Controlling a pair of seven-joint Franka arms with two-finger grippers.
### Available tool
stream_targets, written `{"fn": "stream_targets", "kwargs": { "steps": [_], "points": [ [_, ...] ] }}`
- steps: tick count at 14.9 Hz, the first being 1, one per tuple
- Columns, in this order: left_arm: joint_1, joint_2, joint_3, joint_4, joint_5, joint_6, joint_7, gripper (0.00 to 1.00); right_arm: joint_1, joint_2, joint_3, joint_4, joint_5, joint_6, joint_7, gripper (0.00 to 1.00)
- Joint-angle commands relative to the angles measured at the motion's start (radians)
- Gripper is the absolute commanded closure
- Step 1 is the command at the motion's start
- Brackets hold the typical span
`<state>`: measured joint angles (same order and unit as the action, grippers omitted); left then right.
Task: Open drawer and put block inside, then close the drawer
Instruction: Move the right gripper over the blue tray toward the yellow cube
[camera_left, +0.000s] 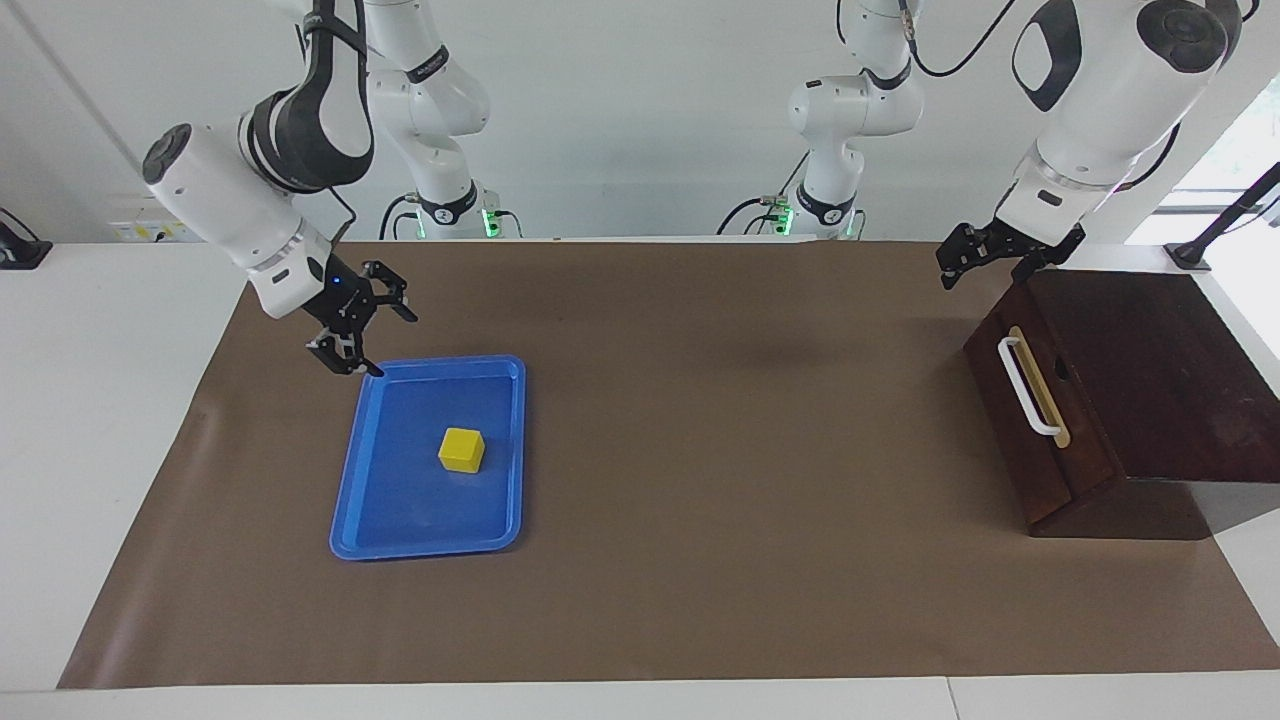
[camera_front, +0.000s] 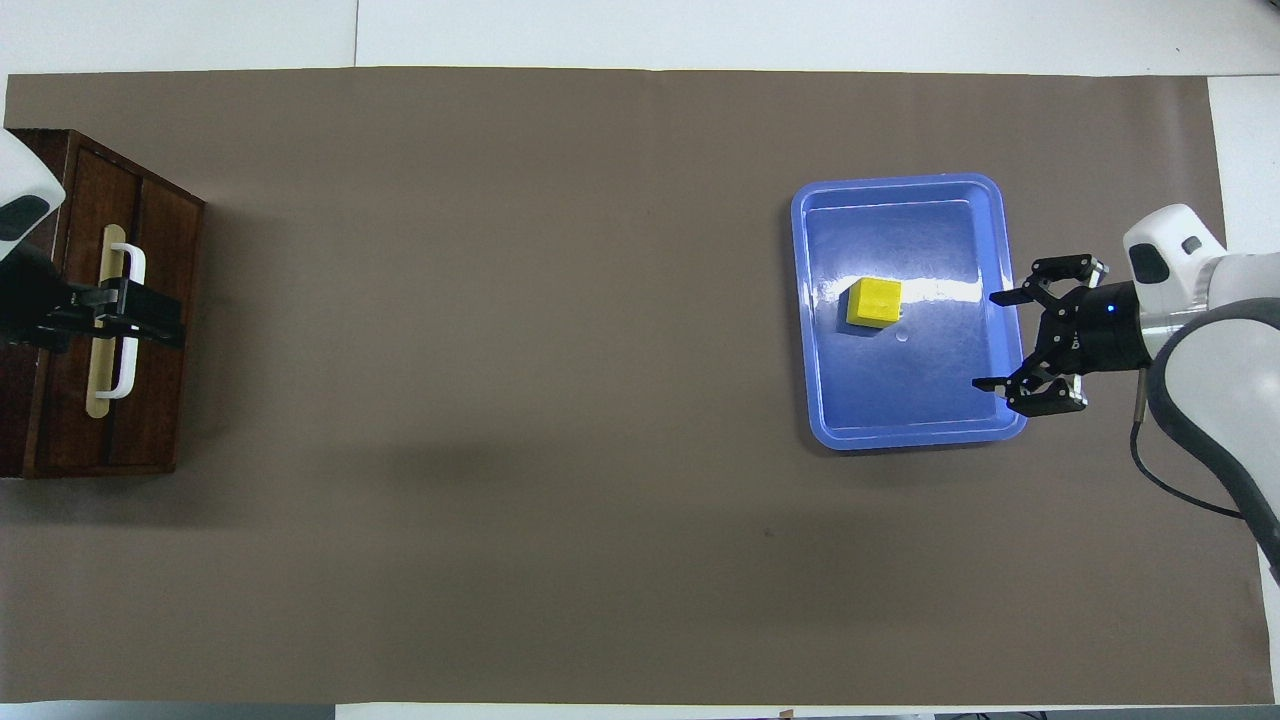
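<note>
My right gripper needs to close on the end of the yellow block (camera_front: 891, 302) that points toward the right arm, in the middle of the blue tray.
The yellow block (camera_left: 461, 450) (camera_front: 873, 302) sits near the middle of the blue tray (camera_left: 430, 538) (camera_front: 915, 436). My right gripper (camera_left: 393, 344) (camera_front: 987, 340) hangs open and empty over the tray's rim, on the side toward the right arm's end of the table, apart from the block. The dark brown drawer (camera_left: 1012, 430) (camera_front: 165, 300) is shut, and its white handle (camera_left: 1028, 387) (camera_front: 128, 285) is free. My left gripper (camera_left: 985, 272) (camera_front: 165, 325) hangs open in the air by the box's upper corner. It covers the handle from overhead without touching it.
A brown mat (camera_left: 720, 480) covers the table between the tray and the wooden box (camera_left: 1160, 370). White table margins (camera_left: 110, 420) lie outside the mat at both ends.
</note>
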<state>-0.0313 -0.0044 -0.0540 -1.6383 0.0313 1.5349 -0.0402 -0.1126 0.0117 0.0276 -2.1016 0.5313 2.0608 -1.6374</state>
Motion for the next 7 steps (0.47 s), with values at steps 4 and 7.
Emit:
{"fn": "stream_targets", "kwargs": {
  "steps": [4, 7],
  "points": [
    [0.008, -0.016, 0.0, -0.009, -0.013, 0.005, 0.01, 0.0, -0.022, 0.143, 0.009, 0.015, 0.171, 0.07, -0.318, 0.0],
    [0.008, -0.016, 0.0, -0.009, -0.013, 0.005, 0.011, 0.0, -0.033, 0.261, 0.011, 0.103, 0.254, 0.049, -0.401, 0.0]
  ]
}}
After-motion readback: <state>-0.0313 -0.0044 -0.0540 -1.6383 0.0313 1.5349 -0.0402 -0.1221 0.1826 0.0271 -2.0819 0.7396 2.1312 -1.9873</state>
